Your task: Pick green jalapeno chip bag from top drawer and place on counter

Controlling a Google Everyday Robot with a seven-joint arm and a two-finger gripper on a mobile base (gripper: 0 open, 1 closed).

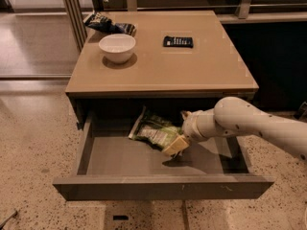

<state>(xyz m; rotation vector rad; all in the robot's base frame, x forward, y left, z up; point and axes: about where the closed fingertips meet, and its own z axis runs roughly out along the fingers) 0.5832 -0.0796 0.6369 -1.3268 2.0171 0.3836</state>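
Note:
My gripper is resting at the lower corner of the green jalapeno chip bag, so before lifting I need to close its open fingers on that end (174, 131) of the bag.
The green jalapeno chip bag (152, 130) lies tilted inside the open top drawer (144, 186), toward the back and middle. My gripper (175, 145) reaches in from the right on the white arm and sits at the bag's lower right corner, touching or overlapping its edge. The counter (192, 68) is the tan tabletop above the drawer.
On the counter stand a white bowl (117, 47) at the back left, a dark blue-black snack bag (108, 24) behind it, and a small black object (178, 41) at the back middle. Metal posts (72, 8) rise to the left of the table. Speckled floor surrounds it.

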